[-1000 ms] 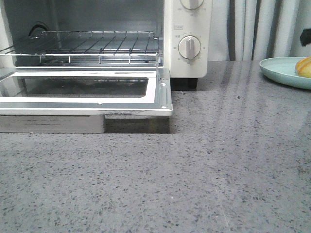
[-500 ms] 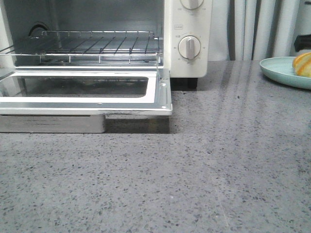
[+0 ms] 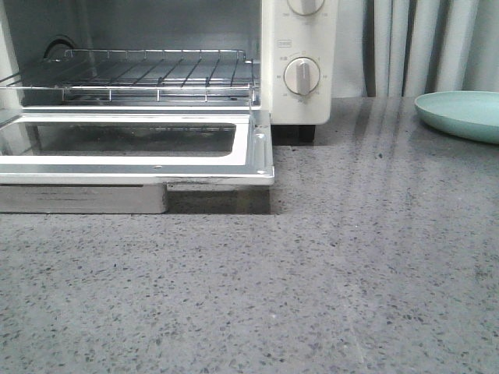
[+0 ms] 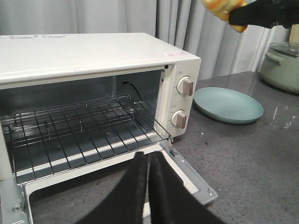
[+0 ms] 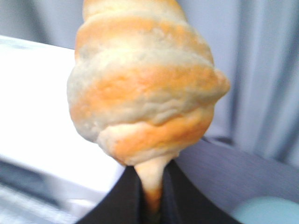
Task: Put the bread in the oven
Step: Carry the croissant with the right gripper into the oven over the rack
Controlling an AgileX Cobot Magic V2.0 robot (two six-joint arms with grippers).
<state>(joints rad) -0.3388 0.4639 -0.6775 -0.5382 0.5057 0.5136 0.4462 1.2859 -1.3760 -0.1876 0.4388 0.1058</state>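
Note:
The bread will leave my right gripper on the middle of the bare wire rack (image 3: pixel 153 58) inside the oven. The bread still hangs high above the counter.
The bread (image 5: pixel 145 84), a golden croissant roll with cream stripes, is pinched by its narrow tip in my right gripper (image 5: pixel 152 196), which is shut on it. In the left wrist view the bread (image 4: pixel 219 7) hangs high above the counter, to the right of the oven, held by the black right gripper (image 4: pixel 238 18). The cream-white oven (image 4: pixel 93 56) stands with its door (image 3: pixel 156 144) folded down and the wire rack (image 3: pixel 148 74) bare. My left gripper (image 4: pixel 147 161) hovers in front of the oven door, fingers pressed together with nothing between them. Neither gripper shows in the front view.
A pale green plate (image 3: pixel 460 115) sits bare at the right on the grey speckled counter (image 3: pixel 312 273). A green lidded pot (image 4: pixel 282 65) stands beyond the plate. Two dial knobs (image 3: pixel 302 75) are on the oven's right panel. Curtains hang behind.
The bread was lying on the green plate at the right edge; it has since been lifted off, out of the front view, and the plate is bare.

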